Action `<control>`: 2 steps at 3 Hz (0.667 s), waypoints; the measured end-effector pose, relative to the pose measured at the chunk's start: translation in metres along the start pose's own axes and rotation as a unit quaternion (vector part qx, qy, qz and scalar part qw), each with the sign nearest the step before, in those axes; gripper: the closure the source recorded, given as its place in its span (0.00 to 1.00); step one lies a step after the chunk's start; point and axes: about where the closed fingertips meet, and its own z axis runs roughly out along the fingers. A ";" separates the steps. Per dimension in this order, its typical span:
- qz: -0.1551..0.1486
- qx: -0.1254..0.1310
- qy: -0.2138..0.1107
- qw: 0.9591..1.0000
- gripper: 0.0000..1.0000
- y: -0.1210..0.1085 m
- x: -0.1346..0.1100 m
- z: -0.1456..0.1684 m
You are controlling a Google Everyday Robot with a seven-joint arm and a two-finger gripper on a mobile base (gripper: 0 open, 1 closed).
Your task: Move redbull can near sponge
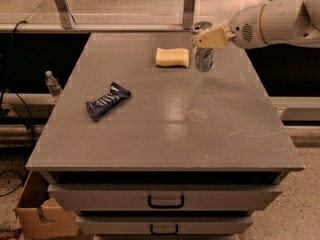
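Observation:
I will set the redbull can on the table just off the sponge's front corner [193, 77] nearest my gripper.
The redbull can [204, 58] is a slim silver can with blue markings, upright at the back right of the grey table top [165, 114]. My gripper [206, 38] comes in from the right on a white arm and is shut on the can's upper part. The can's base looks to be at or just above the table. The pale yellow sponge [172, 57] lies flat just left of the can, a small gap between them.
A dark blue snack wrapper [107, 100] lies at the table's left middle. Metal rail posts [189, 6] stand behind the table. A small bottle [52, 84] sits on a ledge at left. A cardboard box [42, 214] is on the floor at lower left. Drawers [166, 199] face front.

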 end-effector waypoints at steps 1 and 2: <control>0.054 0.025 -0.013 0.998 1.00 -0.016 0.007 0.005; 0.102 0.032 -0.025 0.994 1.00 -0.028 0.013 0.015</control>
